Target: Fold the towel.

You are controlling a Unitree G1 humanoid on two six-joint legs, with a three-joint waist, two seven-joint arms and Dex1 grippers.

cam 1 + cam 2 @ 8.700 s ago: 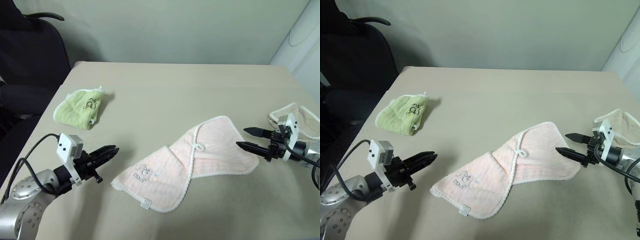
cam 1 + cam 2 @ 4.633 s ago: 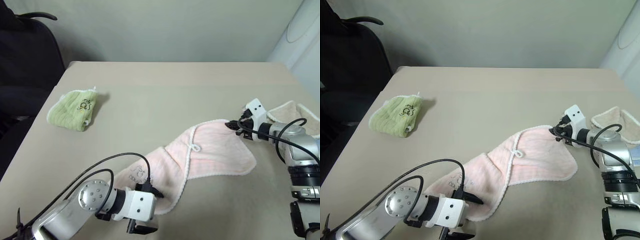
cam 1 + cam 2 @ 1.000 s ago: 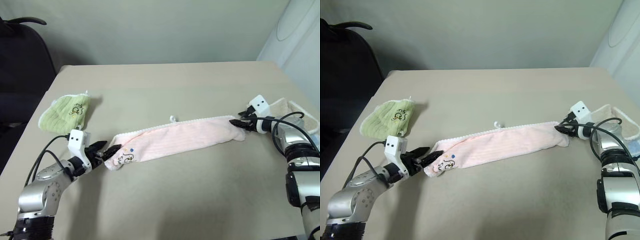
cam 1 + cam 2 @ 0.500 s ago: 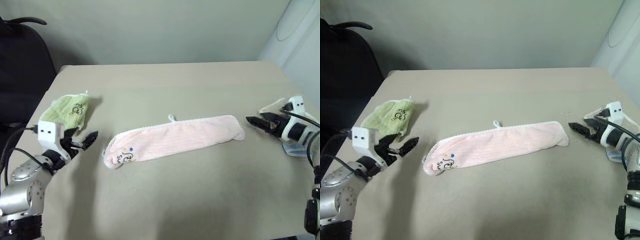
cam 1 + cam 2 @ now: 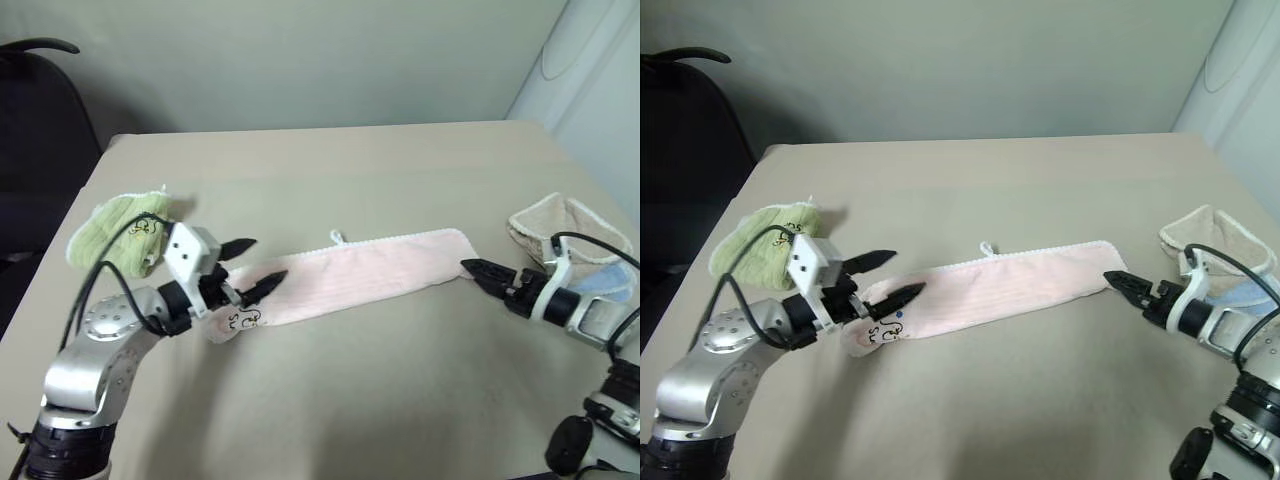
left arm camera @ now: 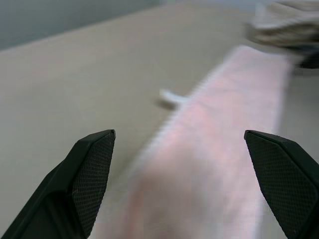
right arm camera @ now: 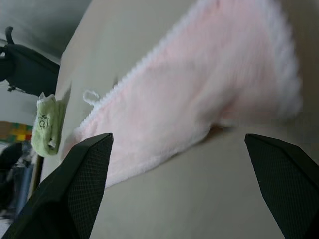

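The towel's buckled end is ahead of the open fingers of my right gripper, so I should swing that gripper round, pinch that end (image 5: pixel 463 248) and fold it over the towel's strip.
The pale pink towel (image 5: pixel 370 272) lies on the table as a long narrow strip, with its white loop (image 5: pixel 338 238) on the far edge and its embroidered motif (image 5: pixel 245 320) at the left end. My left gripper (image 5: pixel 268 258) is open and hovers just above that left end, pointing along the strip. In the left wrist view the towel (image 6: pixel 209 149) runs away between the spread fingers (image 6: pixel 89 174). At the strip's right end my right gripper (image 5: pixel 470 268) is open, low over the table. The right wrist view shows the towel (image 7: pixel 199 99) just ahead.
A light green towel (image 5: pixel 115 230) sits bunched at the left of the table, close behind my left arm. A cream-beige towel (image 5: pixel 560 225) lies at the right edge, over something blue (image 5: pixel 600 285). A dark chair (image 5: pixel 40 120) stands beyond the left edge.
Half a second ago both grippers stood off the towel's ends. The left one has swung in over the left end. The right one has rolled and come in to the right end.
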